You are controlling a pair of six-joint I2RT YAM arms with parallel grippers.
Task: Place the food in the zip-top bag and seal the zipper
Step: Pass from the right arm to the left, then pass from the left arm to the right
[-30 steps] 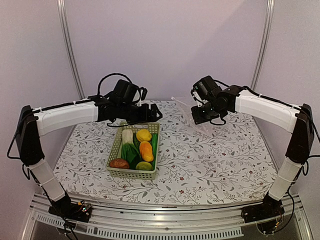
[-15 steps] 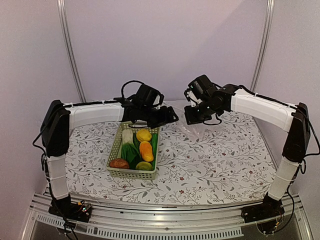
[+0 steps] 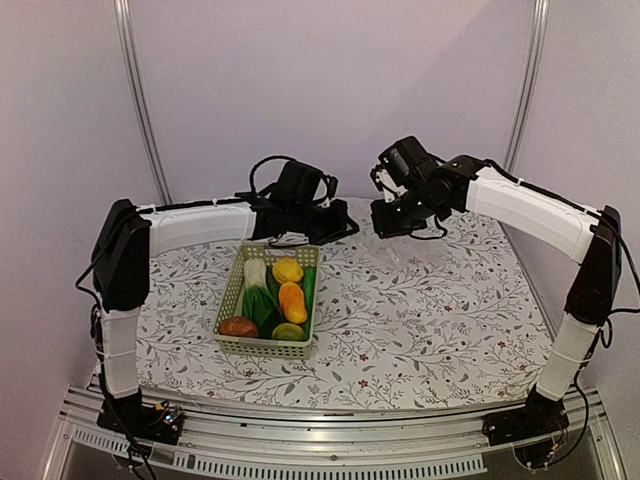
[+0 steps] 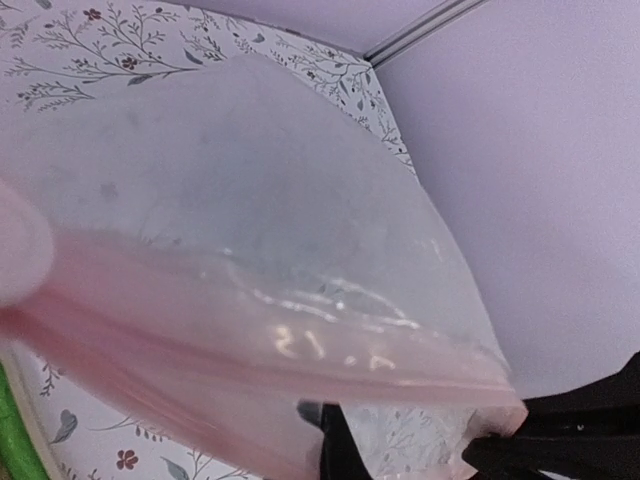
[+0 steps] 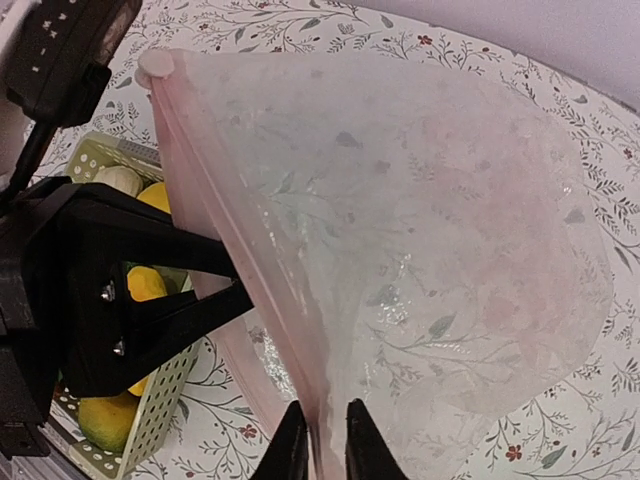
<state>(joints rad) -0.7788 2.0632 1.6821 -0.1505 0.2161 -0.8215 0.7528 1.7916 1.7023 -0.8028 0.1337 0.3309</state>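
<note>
I can see that the bag's opening is still a narrow slit, so next I open my right gripper and take just the bag's far edge (image 5: 302, 385) before the food goes in.
The zip-top bag (image 5: 420, 230) hangs above the flowered cloth at the back centre, held up between both grippers. Its pinkish zipper (image 5: 215, 190) runs along the mouth edge. My right gripper (image 5: 326, 412) is shut on that edge, one finger on each side. My left gripper (image 5: 243, 287) is shut on one lip of the mouth, from the basket side. In the left wrist view the bag (image 4: 250, 180) and zipper (image 4: 200, 330) fill the frame and partly hide that gripper's fingers. The food (image 3: 292, 300) lies in the pale green basket (image 3: 262, 347): orange and yellow fruits, bok choy (image 3: 258, 292), a cucumber (image 3: 309, 285), a reddish-brown piece (image 3: 238, 326).
The basket (image 5: 160, 410) stands just left of the bag's mouth, below the left gripper (image 3: 340, 228). The right gripper (image 3: 388, 224) is close beside it. The back wall with two metal posts is right behind both grippers.
The left arm has swung right and back to the bag, and its gripper has gone from open to shut on the mouth edge. The right gripper has shifted slightly left with the bag.
</note>
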